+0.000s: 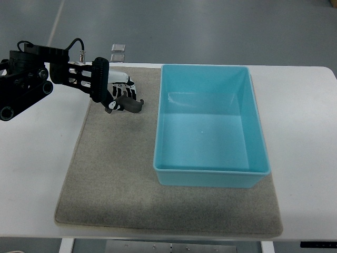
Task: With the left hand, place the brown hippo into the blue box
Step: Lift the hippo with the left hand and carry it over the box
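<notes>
Next, I let go of the brown hippo with my left gripper on the middle of the blue box's bottom (202, 130).
My left hand (122, 97) comes in from the left edge and sits low over the far left corner of the grey mat (116, 174). Its fingers (124, 90) are curled down around a small dark brown shape, the brown hippo (132, 106). Most of the hippo shows; only a part near its left end is hidden by the thumb. The hippo looks to be at mat level. The blue box (211, 178) stands on the mat just right of the hand, open side up, with nothing inside. The right hand is out of view.
The mat lies on a white table (305, 132). Two small clear square pieces (118, 52) lie beyond the mat's far edge, near the left arm (31, 79). The box's left wall (159, 124) stands close to the hand.
</notes>
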{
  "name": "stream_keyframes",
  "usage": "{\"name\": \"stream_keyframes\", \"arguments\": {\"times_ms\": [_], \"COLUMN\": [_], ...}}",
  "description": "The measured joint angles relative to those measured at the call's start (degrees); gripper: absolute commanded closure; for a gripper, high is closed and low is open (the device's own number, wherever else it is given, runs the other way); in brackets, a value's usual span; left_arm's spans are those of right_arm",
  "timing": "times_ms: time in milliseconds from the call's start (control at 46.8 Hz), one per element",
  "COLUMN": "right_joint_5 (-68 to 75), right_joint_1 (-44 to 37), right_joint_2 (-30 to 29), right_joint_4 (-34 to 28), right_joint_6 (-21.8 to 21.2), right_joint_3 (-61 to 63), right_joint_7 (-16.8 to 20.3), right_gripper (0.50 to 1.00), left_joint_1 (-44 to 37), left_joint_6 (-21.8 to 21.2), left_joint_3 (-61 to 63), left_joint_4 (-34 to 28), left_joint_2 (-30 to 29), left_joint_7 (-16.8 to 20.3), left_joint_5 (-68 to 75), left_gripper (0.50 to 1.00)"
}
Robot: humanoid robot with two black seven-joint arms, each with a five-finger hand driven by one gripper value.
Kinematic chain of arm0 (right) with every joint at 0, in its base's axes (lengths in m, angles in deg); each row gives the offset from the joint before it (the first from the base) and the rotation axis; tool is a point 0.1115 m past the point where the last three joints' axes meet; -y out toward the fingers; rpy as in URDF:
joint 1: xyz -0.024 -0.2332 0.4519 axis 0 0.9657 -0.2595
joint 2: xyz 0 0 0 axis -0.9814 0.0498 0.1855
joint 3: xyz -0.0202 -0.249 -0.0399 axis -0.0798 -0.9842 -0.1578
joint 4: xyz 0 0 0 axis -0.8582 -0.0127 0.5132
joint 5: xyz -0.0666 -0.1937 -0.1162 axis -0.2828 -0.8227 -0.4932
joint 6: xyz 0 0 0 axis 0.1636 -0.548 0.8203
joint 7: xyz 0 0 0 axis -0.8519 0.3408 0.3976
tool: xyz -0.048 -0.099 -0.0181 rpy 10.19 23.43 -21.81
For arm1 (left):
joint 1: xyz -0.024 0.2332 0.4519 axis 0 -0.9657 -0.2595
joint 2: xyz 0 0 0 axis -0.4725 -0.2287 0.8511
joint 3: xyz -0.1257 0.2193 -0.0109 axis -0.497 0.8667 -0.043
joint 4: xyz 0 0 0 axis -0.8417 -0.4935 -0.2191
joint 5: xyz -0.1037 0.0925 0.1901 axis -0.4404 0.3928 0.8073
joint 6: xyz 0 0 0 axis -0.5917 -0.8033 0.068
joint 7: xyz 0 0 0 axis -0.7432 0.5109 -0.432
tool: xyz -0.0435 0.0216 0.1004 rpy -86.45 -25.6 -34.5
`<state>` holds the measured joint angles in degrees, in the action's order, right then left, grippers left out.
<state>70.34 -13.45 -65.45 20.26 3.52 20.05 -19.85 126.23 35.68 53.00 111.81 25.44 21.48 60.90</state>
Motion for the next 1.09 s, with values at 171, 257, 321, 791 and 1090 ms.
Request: {"name": "stream_keyframes", "arguments": {"times_ms": [171, 257, 321, 791, 1090], "right_joint_5": [0.02, 0.04, 0.04, 0.03, 0.03], "right_joint_1": [0.00, 0.00, 0.00, -0.01, 0.01], "right_joint_2": [0.00, 0.00, 0.00, 0.00, 0.00], "right_joint_4": [-0.01, -0.01, -0.01, 0.00, 0.00], "right_joint_6": [0.00, 0.00, 0.00, 0.00, -0.01], "right_joint_3": [0.00, 0.00, 0.00, 0.00, 0.00], "right_joint_7": [0.00, 0.00, 0.00, 0.00, 0.00], "right_gripper": [0.564, 0.564, 0.564, 0.564, 0.564], "left_joint_1": [0.23, 1.01, 1.61, 6.94, 8.31], "left_joint_6": [-1.97, -2.75, -3.54, -5.59, -6.04], "left_joint_3": [-0.09, -0.35, -0.95, -5.63, -5.92], "left_joint_4": [0.15, 0.16, 0.17, 0.55, 3.57], "left_joint_2": [0.08, 0.06, 0.02, 0.72, 2.77], "left_joint_7": [0.05, 0.05, 0.03, 0.10, 0.10], "left_joint_5": [-0.08, -0.08, -0.08, -0.19, -0.29], "left_gripper": [1.000, 1.000, 1.000, 1.000, 0.999]}}
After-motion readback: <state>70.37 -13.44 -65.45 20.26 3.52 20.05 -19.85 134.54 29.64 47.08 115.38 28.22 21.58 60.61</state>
